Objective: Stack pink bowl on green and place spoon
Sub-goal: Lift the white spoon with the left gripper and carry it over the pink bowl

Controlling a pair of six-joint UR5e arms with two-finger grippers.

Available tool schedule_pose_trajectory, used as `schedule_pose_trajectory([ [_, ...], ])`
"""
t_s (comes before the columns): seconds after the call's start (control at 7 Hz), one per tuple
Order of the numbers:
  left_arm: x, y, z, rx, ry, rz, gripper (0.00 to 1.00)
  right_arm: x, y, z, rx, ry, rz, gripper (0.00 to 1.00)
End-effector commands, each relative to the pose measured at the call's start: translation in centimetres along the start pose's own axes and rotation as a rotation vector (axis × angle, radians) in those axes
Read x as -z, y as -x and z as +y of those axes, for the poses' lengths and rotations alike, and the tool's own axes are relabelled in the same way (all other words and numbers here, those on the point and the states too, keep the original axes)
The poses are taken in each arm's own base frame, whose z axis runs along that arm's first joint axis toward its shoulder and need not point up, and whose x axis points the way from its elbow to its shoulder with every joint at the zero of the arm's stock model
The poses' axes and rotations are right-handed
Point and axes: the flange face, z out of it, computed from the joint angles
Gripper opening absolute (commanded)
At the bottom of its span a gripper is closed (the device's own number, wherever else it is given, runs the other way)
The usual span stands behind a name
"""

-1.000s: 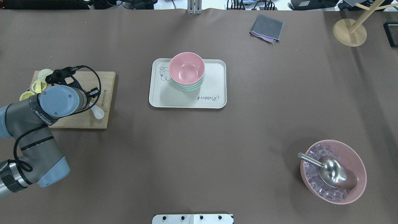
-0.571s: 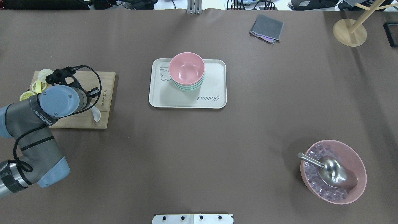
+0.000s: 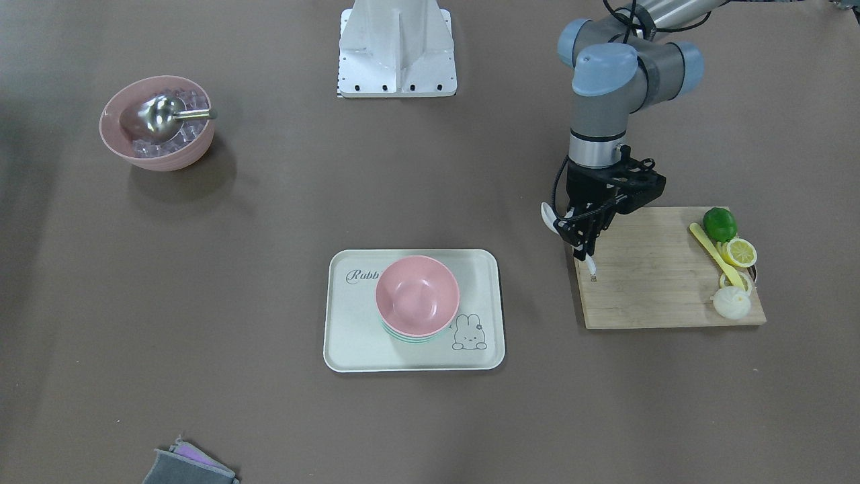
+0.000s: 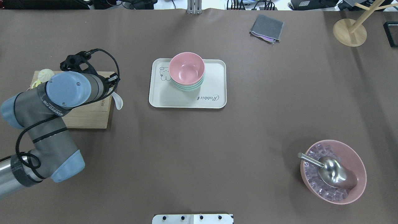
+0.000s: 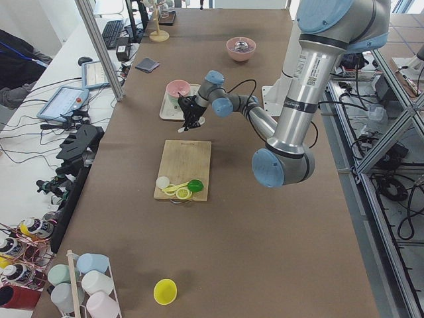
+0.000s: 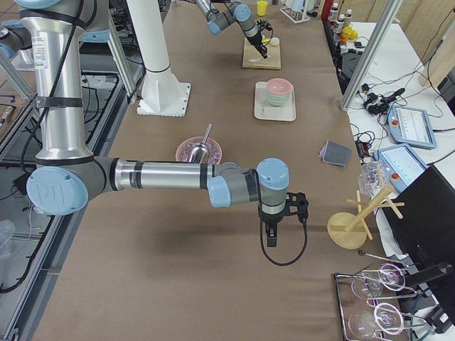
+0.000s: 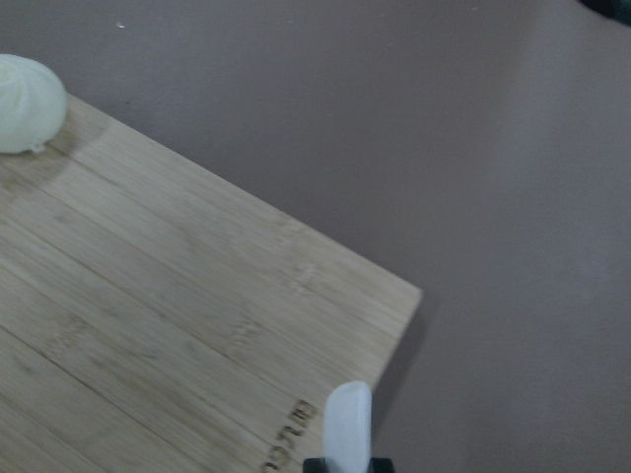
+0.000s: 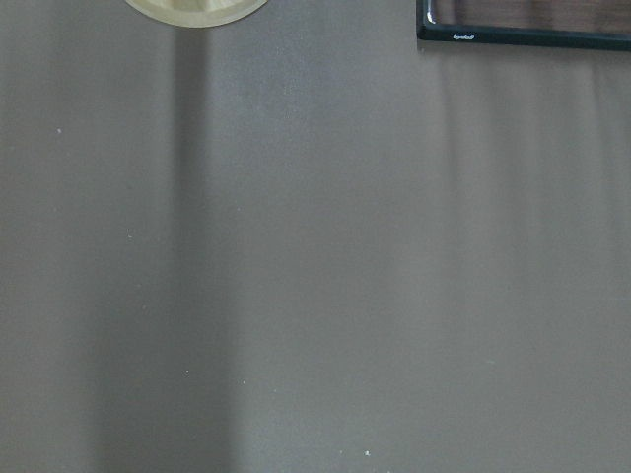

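Observation:
My left gripper has the white spoon, now in the air over the cutting board's edge, to put down. I will set it in the pink bowl point(image 3: 440, 313), against the pink bowl's rim near the bunny drawing.
A pink bowl point(image 4: 187, 68) sits stacked on top of green bowls point(image 4: 190, 88) on a cream tray point(image 4: 161, 97); the stack also shows in the front view point(image 3: 417, 294). My left gripper point(image 3: 582, 234) is shut on a white spoon point(image 4: 118, 101) and holds it in the air over the right edge of the wooden cutting board point(image 4: 90, 119). The spoon's bowl point(image 3: 548, 216) hangs past the board, toward the tray. The handle tip shows in the left wrist view point(image 7: 348, 422). My right gripper point(image 6: 272, 233) hovers over bare table far to the right; I cannot tell whether it is open.
Lemon slices point(image 3: 740, 253), a lime point(image 3: 719, 222) and a white bun point(image 3: 731, 302) lie on the board's far end. A large pink bowl point(image 4: 357, 161) with ice and a metal scoop point(image 4: 333, 172) stands front right. A grey cloth point(image 4: 266, 28) and a wooden stand point(image 4: 349, 32) are at the back right.
My left arm has lifted the white spoon off the board and carried it back and to the right, so its bowl now hangs past the board's edge.

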Motion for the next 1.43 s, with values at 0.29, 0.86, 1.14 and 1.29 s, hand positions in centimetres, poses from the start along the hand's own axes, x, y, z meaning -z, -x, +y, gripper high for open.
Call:
schedule_pose_trajectory([
  [0.29,0.3,-18.9,0.7,0.236,-0.114,-0.016,0.0,-0.3,-0.3,0.4,-0.006,0.007,0.001,1.0],
  [0.86,-1.1,-22.8,5.0,0.2,-0.089,-0.032,0.0,-0.2,-0.2,0.3,-0.004,0.004,0.001,1.0],
  [1.14,-0.9,-23.1,6.2,0.19,-0.077,-0.03,0.0,-0.2,-0.3,0.3,-0.005,0.006,0.001,1.0],
  [1.29,-0.7,-23.2,6.6,0.187,-0.073,-0.028,0.0,-0.3,-0.4,0.4,-0.007,0.008,0.002,1.0],
])
